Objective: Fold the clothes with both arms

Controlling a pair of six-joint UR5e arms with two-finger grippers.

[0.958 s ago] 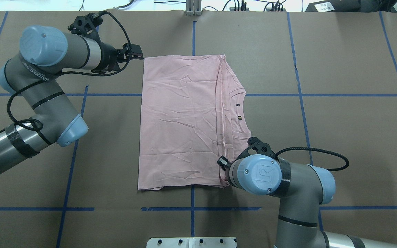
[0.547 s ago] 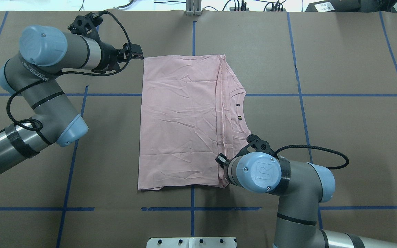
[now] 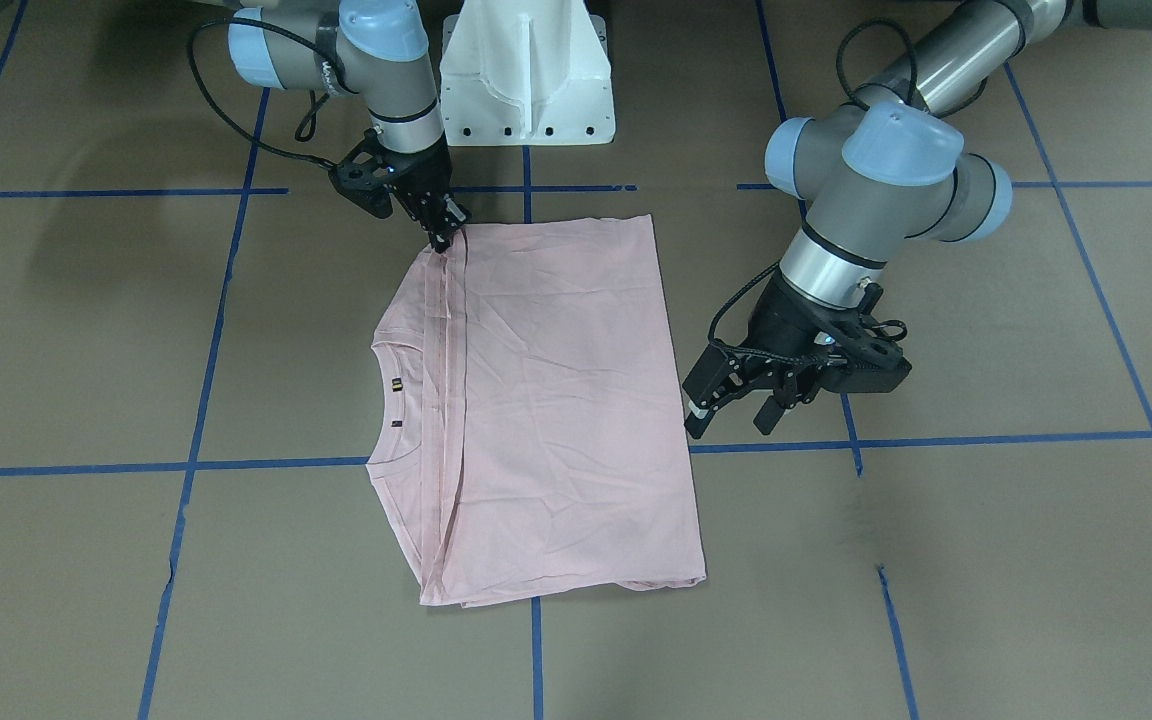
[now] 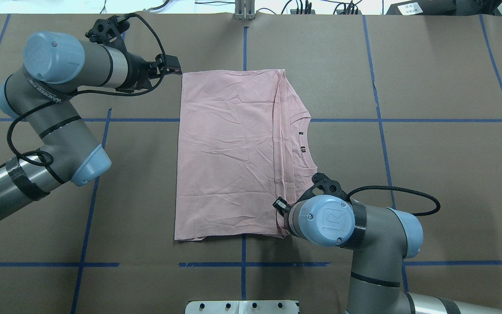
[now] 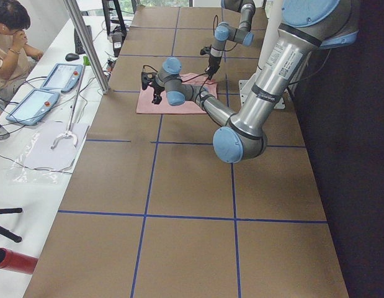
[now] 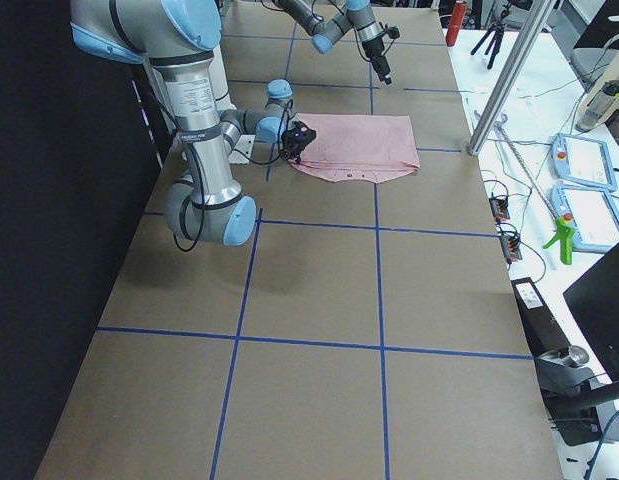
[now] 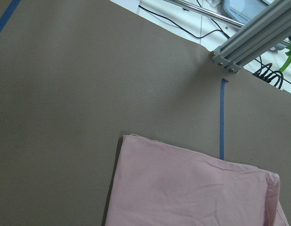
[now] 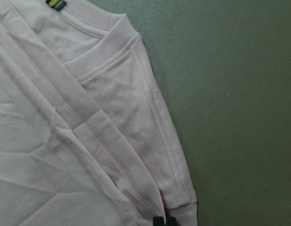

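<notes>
The shoulder's outer edge lies beyond my right gripper's fingers as they close on the folded piece of cloth, so I should open them and pinch both layers of cloth at the corner [image 8: 180, 213].
The pale pink T-shirt [image 4: 225, 152] lies folded flat on the brown table, plain side up, with its collar and a small label toward the robot's right [image 3: 396, 385]. My left gripper [image 3: 731, 418] hovers open beside the shirt's left edge, near its far corner [image 4: 174, 69], holding nothing. The left wrist view shows that corner of the shirt [image 7: 192, 188] from above. My right gripper [image 3: 443, 238] points down at the near right corner, fingertips together on the folded fabric edge [image 8: 178, 207]. In the overhead view those fingertips are hidden beneath the right wrist.
The white pedestal base [image 3: 526, 80] stands at the table's near edge. Blue tape lines [image 4: 381, 120] grid the table. An aluminium post [image 4: 244, 11] rises at the far edge. A person [image 5: 12, 31] sits by tablets [image 5: 33, 102] on a side table.
The right wrist shifted slightly over the shirt's near right corner and drifted back. The left arm and the shirt have hardly moved.
</notes>
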